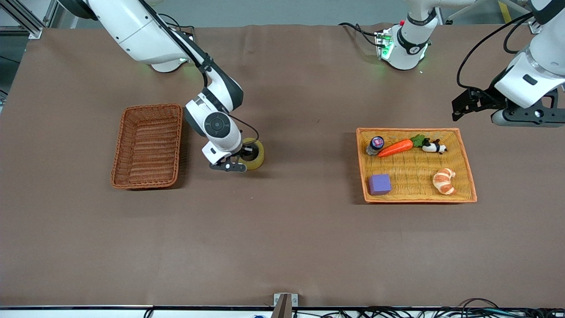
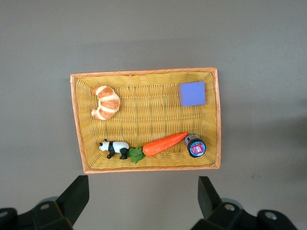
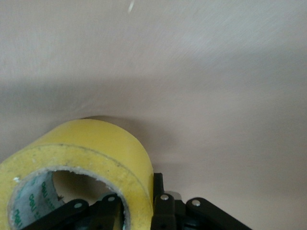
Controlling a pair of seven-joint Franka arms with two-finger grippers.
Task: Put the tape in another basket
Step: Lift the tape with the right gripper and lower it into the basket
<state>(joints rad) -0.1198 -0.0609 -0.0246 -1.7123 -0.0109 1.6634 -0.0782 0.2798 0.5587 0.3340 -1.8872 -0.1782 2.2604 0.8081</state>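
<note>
The tape, now low over the bare table, will be let go by my right gripper near the middle of the empty reddish-brown wicker basket point(image 1: 152, 148).
The tape point(image 1: 258, 154) is a yellowish roll with a grey core. My right gripper point(image 1: 245, 158) is shut on its wall, one finger inside the ring and one outside, low over the bare table between the two baskets. In the right wrist view the tape point(image 3: 96, 148) fills the lower corner, clamped by the right gripper point(image 3: 136, 200). The reddish-brown wicker basket point(image 1: 148, 145) is empty and stands beside the tape, toward the right arm's end. My left gripper point(image 1: 458, 110) is open and empty in the air over the table by the orange tray's edge; it also shows in the left wrist view point(image 2: 143, 194).
The shallow orange-yellow tray basket point(image 1: 415, 130) holds a purple cube point(image 1: 379, 184), a croissant point(image 1: 444, 180), a carrot point(image 1: 397, 147), a toy panda point(image 1: 435, 147) and a small jar point(image 1: 375, 145). The tray point(image 2: 144, 72) also sits in the middle of the left wrist view, with bare table all around it.
</note>
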